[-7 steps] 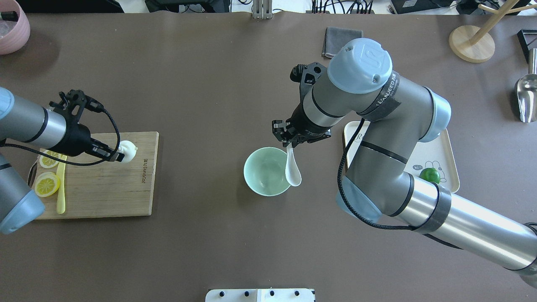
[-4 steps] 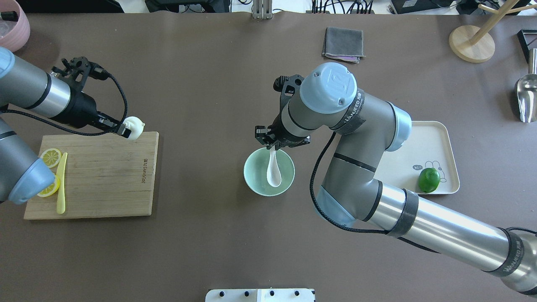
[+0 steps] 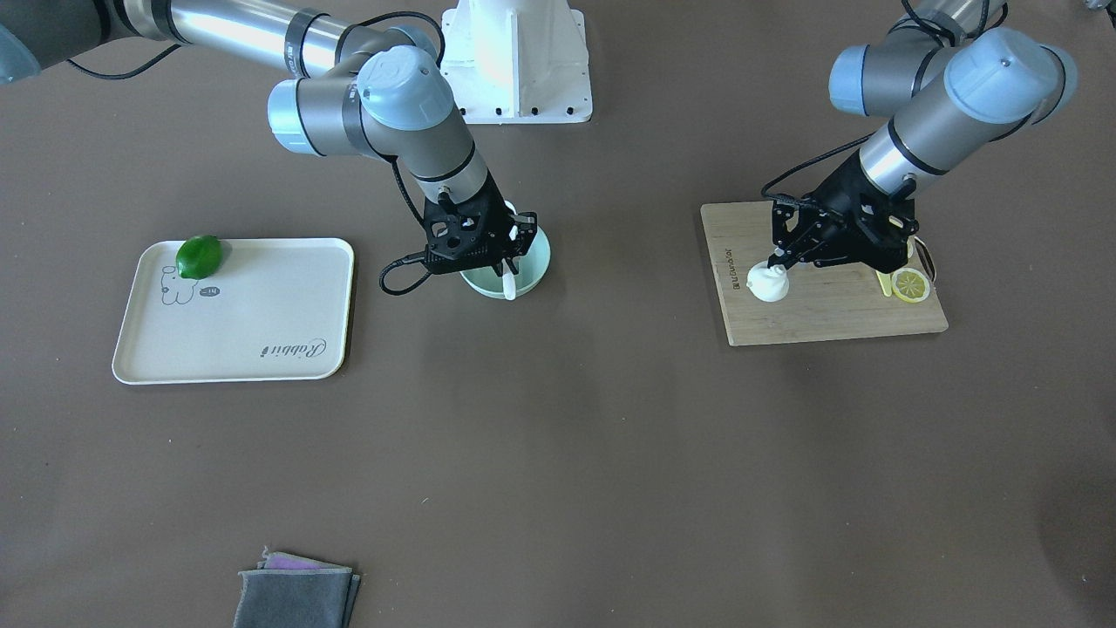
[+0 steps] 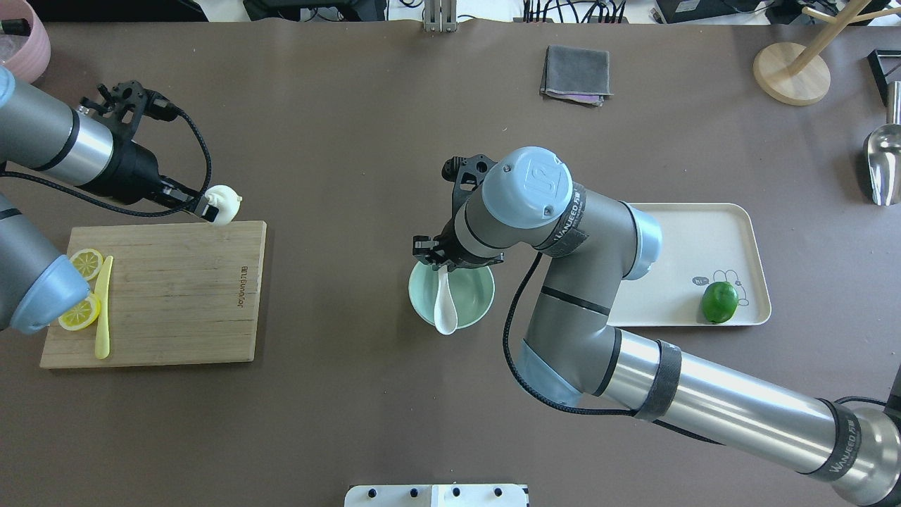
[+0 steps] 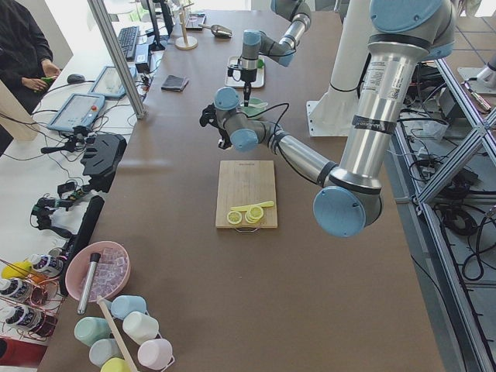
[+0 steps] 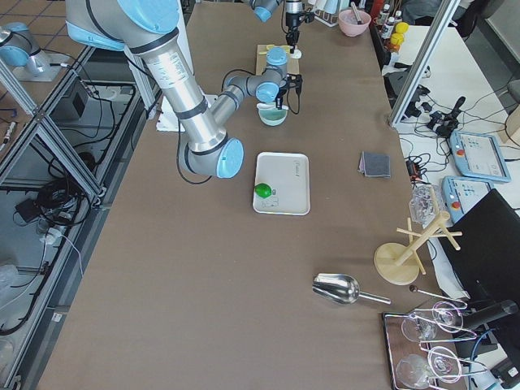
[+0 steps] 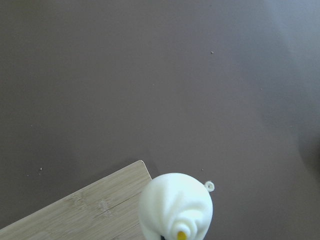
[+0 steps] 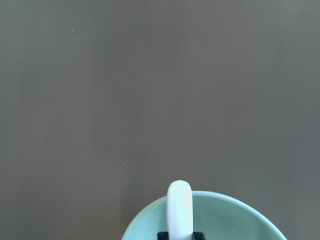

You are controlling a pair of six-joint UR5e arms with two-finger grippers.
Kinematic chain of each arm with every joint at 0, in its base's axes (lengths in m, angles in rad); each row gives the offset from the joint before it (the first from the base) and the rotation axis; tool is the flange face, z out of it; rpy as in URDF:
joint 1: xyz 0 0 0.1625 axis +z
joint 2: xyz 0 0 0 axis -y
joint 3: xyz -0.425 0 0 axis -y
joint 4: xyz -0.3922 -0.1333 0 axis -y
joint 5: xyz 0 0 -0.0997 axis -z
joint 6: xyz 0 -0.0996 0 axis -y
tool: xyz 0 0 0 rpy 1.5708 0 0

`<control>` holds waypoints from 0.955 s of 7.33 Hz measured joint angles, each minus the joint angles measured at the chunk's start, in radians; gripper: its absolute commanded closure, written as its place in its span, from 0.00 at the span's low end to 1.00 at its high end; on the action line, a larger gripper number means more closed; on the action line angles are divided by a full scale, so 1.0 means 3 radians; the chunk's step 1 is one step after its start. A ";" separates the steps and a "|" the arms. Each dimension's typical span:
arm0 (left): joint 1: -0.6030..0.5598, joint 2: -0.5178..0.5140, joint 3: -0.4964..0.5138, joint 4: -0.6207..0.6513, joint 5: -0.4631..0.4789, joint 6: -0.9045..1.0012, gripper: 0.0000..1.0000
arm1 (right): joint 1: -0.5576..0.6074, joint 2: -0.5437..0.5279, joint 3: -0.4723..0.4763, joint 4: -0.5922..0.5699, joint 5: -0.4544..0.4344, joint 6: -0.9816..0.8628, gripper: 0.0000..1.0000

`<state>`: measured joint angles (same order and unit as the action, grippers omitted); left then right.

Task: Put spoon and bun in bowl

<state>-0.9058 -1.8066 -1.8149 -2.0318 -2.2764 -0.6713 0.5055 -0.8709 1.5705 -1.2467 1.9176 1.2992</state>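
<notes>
Next, my left gripper puts the white bun down in the pale mint-green bowl (image 3: 489,248), against the scoop of the white spoon.
The pale mint-green bowl (image 4: 475,289) stands mid-table. My right gripper (image 4: 445,266) is shut on the handle of the white spoon (image 4: 445,310). It holds the spoon over the bowl, scoop down at the near left rim. In the right wrist view the spoon's handle (image 8: 180,207) rises over the bowl (image 8: 235,217). In the front view the spoon (image 3: 509,286) hangs before the bowl (image 3: 535,263). My left gripper (image 4: 210,208) is shut on the white bun (image 4: 224,204), held above the far right corner of the cutting board (image 4: 162,296). The bun also shows in the front view (image 3: 768,283) and the left wrist view (image 7: 175,205).
Two lemon slices (image 4: 84,264) and a yellow knife (image 4: 103,306) lie at the board's left end. A cream tray (image 4: 704,246) with a lime (image 4: 719,301) sits right of the bowl. A grey cloth (image 4: 576,72), wooden stand (image 4: 792,70), metal scoop (image 4: 883,162) and pink bowl (image 4: 21,42) sit at the edges.
My right gripper moved left with the spoon, from the bowl's right rim to over its left side. My left gripper lifted the bun off the board and carried it past the far edge.
</notes>
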 measured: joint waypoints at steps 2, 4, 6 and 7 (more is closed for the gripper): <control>0.0005 -0.0054 -0.0022 0.0065 0.0005 -0.0052 1.00 | 0.0021 -0.0023 0.0087 -0.0022 0.0011 -0.0015 0.00; 0.0105 -0.0364 -0.0007 0.0185 0.0044 -0.0419 1.00 | 0.0275 -0.0096 0.0176 -0.0044 0.0238 -0.0088 0.00; 0.0501 -0.0671 0.0008 0.0208 0.0372 -0.0844 1.00 | 0.0661 -0.0276 0.0221 -0.0047 0.0650 -0.0352 0.00; 0.0800 -0.0848 0.0019 0.0208 0.0623 -0.1111 1.00 | 0.0903 -0.0437 0.0247 -0.0047 0.0906 -0.0627 0.00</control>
<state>-0.6657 -2.0612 -1.8091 -1.9694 -2.0894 -1.0046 0.7764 -1.0020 1.6447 -1.2609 2.1895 1.1111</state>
